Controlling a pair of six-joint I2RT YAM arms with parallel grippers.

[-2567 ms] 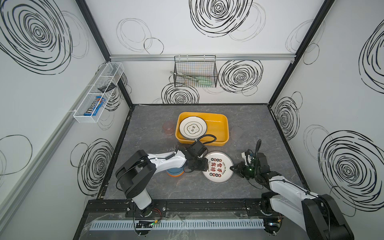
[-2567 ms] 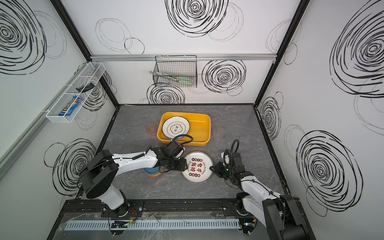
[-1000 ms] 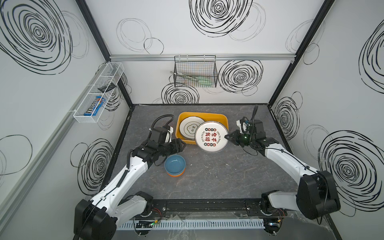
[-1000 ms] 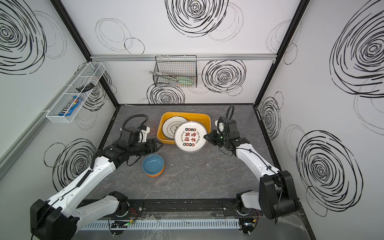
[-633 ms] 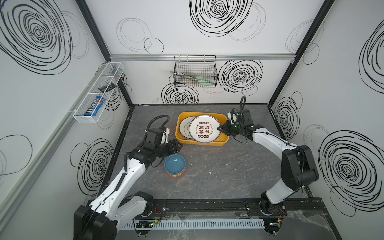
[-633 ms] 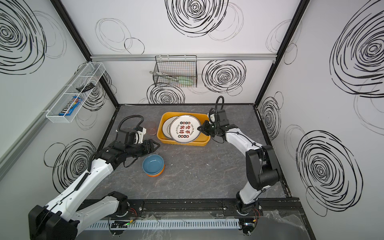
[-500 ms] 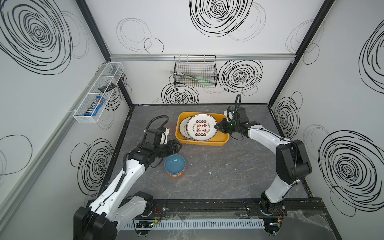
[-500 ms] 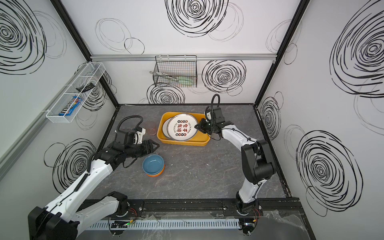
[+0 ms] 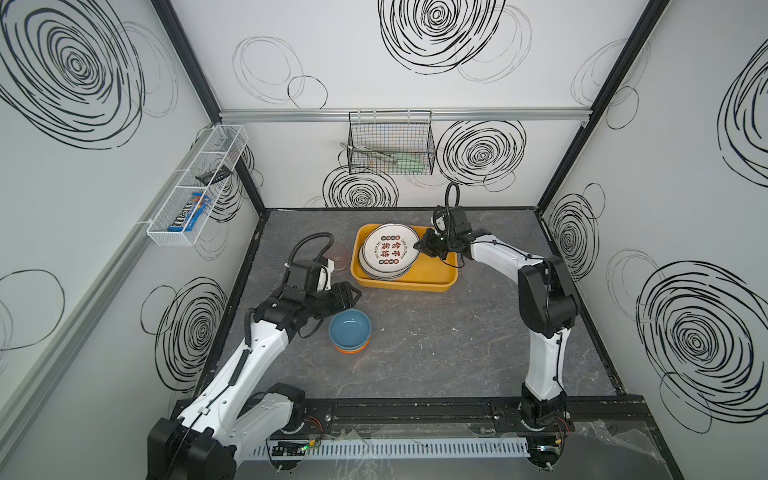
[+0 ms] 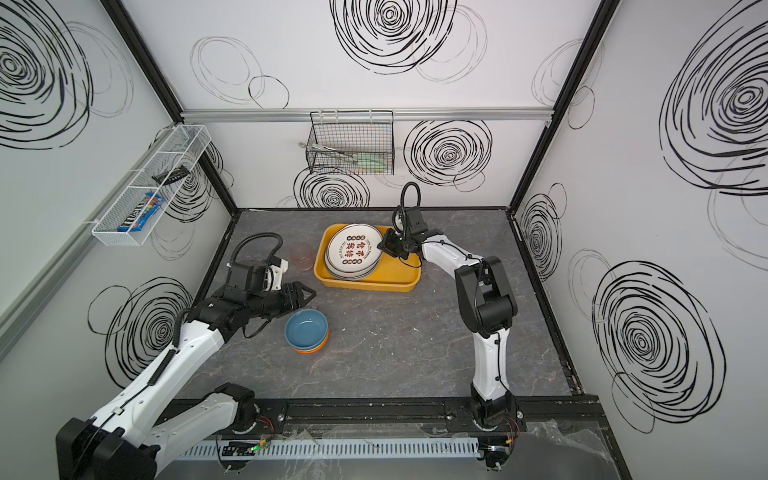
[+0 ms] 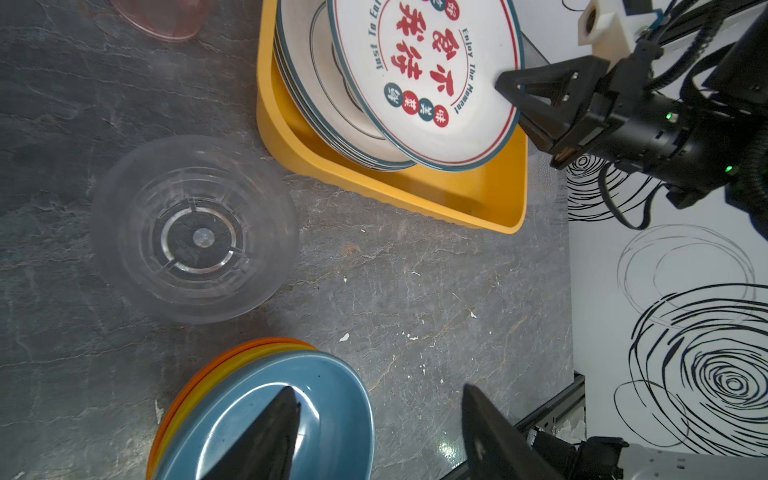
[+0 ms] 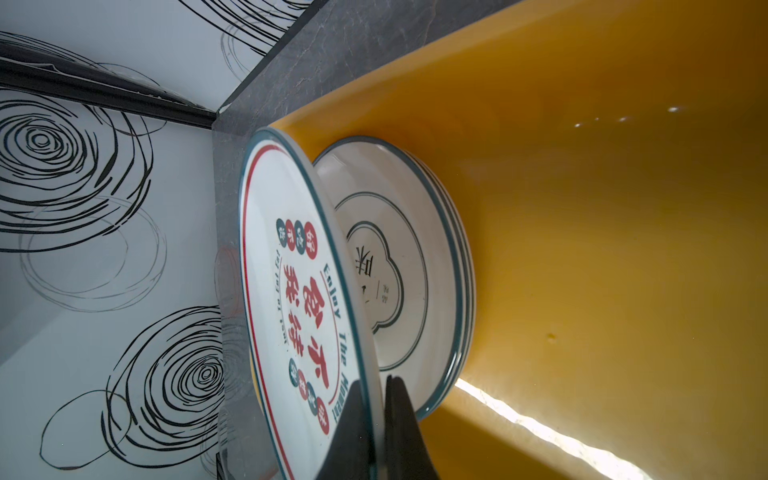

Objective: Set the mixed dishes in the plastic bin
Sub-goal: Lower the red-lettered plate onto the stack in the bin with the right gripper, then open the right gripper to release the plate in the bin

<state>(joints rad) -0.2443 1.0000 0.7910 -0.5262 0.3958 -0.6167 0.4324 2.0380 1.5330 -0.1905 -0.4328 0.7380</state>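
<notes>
Next, my right gripper lets go of the white plate with red characters on the stack of white plates inside the bin [image 9: 386, 253] [image 12: 374, 273].
The yellow plastic bin [image 9: 436, 282] [image 10: 399, 284] holds a stack of white plates [image 12: 399, 257]. My right gripper [image 9: 420, 245] [image 12: 374, 380] is shut on the rim of a white plate with red characters [image 9: 388, 249] [image 11: 419, 70]. It holds this plate tilted just above the stack, inside the bin. My left gripper [image 9: 355, 293] [image 11: 379, 390] hangs open and empty over the far edge of a blue bowl [image 9: 350, 330] [image 11: 332, 399], which is nested in orange bowls [image 11: 232, 357]. A clear cup [image 11: 193, 228] stands on the table beside the bin.
A pink cup [image 9: 338, 255] [image 10: 301, 253] stands left of the bin. A black wire basket [image 9: 390, 145] hangs on the back wall and a white mesh shelf [image 9: 195, 187] on the left wall. Bare grey table lies to the right of the bowls.
My right gripper has carried the lettered plate from the front of the table into the bin, over the stack. My left arm has drawn back to the left, beside the bowls.
</notes>
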